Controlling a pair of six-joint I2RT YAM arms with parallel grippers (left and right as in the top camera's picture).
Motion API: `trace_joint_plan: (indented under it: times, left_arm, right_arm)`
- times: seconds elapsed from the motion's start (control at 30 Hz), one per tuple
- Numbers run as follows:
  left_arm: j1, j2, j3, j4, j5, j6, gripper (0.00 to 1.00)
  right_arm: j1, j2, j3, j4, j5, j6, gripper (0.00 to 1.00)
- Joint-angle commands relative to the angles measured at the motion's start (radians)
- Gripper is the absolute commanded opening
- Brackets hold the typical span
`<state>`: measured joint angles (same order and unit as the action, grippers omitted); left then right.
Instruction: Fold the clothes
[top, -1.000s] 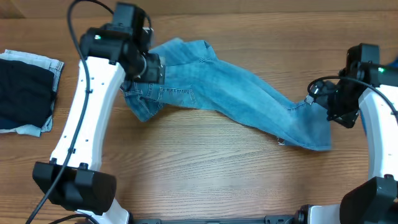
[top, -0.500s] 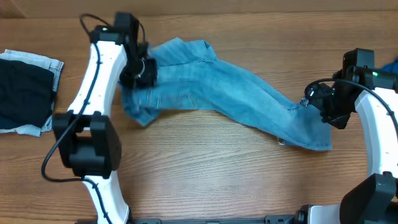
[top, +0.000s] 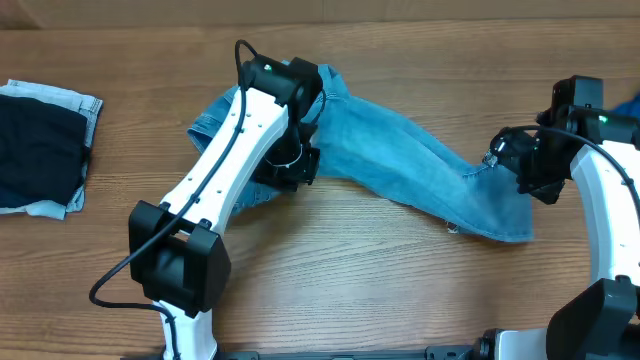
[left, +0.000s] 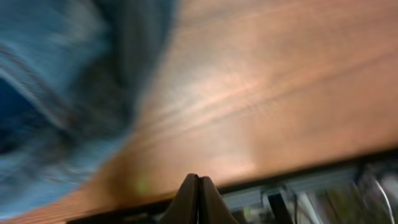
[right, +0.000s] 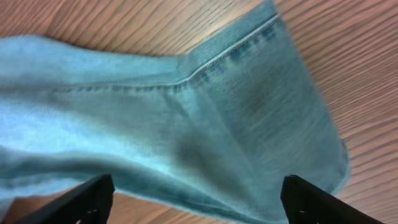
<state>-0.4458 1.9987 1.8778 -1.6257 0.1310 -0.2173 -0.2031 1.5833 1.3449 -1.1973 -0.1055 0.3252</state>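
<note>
The jeans lie at a slant with their waist end bunched up, so next my left gripper grabs the waist's near corner (top: 253, 194) and pulls the jeans straight before folding.
Light-blue jeans (top: 400, 160) lie stretched across the table, waist at the left and one leg end at the right. My left gripper (top: 293, 170) hangs over the waist end, its arm lying across the denim. In the left wrist view, which is blurred, its fingertips (left: 199, 199) are pressed together with nothing showing between them, and the jeans (left: 56, 93) fill the left side. My right gripper (top: 505, 160) hovers over the leg end. In the right wrist view it (right: 202, 205) stands wide open just above the stitched hem area of the jeans (right: 205, 112).
A folded pile (top: 40, 150) with a dark navy piece on pale denim sits at the table's left edge. A bright blue thing (top: 632, 103) peeks in at the right edge. Bare wooden tabletop (top: 380, 290) lies in front of the jeans.
My left arm swung right across the waist end and its gripper went from open to shut. The waist part is now bunched under the arm. The right gripper has hardly moved.
</note>
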Motion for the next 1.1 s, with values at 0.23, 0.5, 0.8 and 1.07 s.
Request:
trace_joint_plan:
  times: [0.23,0.5,0.8,1.07]
  left_arm:
    - [0.056,-0.017,0.008,0.136,-0.351,-0.137,0.15]
    - [0.086,-0.017,0.008,0.142,-0.348,-0.126,0.18]
    - [0.087,-0.017,0.008,0.146,-0.322,-0.123,0.19]
    - [0.087,-0.017,0.008,0.143,-0.313,-0.119,0.20]
  right_arm:
    - [-0.236,0.021,-0.005,0.016,-0.051,-0.043,1.00]
    - [-0.226,0.235,-0.105,0.109,-0.245,-0.196,0.88]
    - [-0.209,0.219,-0.136,0.235,-0.368,-0.201,0.04]
    - [-0.215,0.042,0.058,0.409,-0.188,-0.186,0.04]
